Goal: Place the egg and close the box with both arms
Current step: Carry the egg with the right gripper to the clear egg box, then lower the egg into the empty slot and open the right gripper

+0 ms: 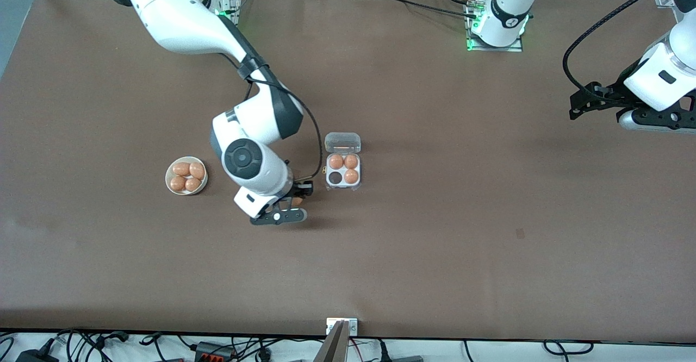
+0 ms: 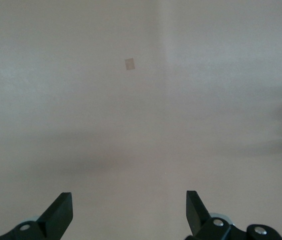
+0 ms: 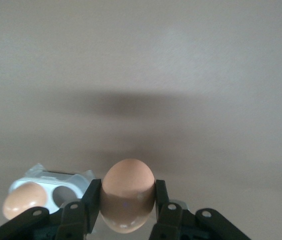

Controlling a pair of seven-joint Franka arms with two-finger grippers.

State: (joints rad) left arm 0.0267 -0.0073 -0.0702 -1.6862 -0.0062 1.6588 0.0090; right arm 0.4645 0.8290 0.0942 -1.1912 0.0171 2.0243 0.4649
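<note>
The robot's right gripper will release the orange-brown egg in the empty dark cell of the white tray (image 1: 335,177) (image 3: 64,195).
My right gripper (image 3: 127,186) is shut on an orange-brown egg (image 3: 127,197) and holds it just above the table beside the box (image 1: 342,180), toward the right arm's end (image 1: 293,203). The box is a white four-cell tray with its clear lid (image 1: 342,142) standing open. Three cells hold eggs (image 1: 351,176); one cell (image 1: 335,178) is empty. The right wrist view shows the tray (image 3: 56,181) with one egg (image 3: 23,205). My left gripper (image 2: 129,210) is open and empty, waiting high over the left arm's end of the table (image 1: 577,106).
A round white dish (image 1: 168,177) with several more eggs stands on the table toward the right arm's end, past my right gripper. A small tape mark (image 1: 520,233) lies on the brown table, also in the left wrist view (image 2: 129,64).
</note>
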